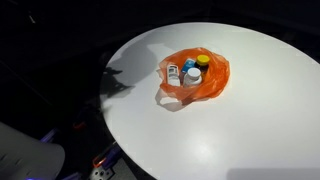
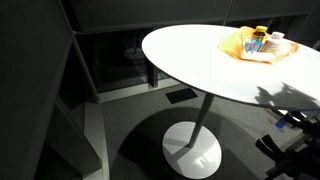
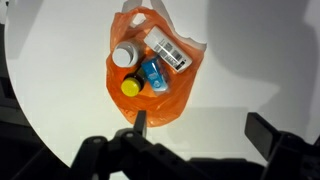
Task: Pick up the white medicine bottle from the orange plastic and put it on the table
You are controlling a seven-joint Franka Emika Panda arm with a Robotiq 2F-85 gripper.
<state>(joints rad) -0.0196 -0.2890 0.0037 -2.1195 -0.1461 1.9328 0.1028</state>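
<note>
My gripper is going to close on the cap point(image 1: 193, 74) point(image 3: 122, 57) of the white-capped bottle, which stands beside the blue item and the yellow cap in the orange bag.
An orange plastic bag point(image 3: 150, 95) lies on the round white table point(image 3: 240, 70) and holds several small bottles. The white medicine bottle point(image 3: 170, 48) lies on its side with a barcode label facing up. Beside it are a white-capped bottle point(image 3: 123, 57), a blue item point(image 3: 152, 73) and a yellow cap point(image 3: 130, 87). My gripper point(image 3: 205, 130) is open and empty, above the table just past the bag's near edge. The bag also shows in both exterior views point(image 1: 195, 77) point(image 2: 250, 46), with the white bottle point(image 1: 173, 72) at its edge. The gripper shows at the lower right edge of the second exterior view.
The table stands on a single white pedestal foot point(image 2: 192, 150). Dark floor and dark walls surround it. Bare white tabletop point(image 1: 250, 120) lies all around the bag.
</note>
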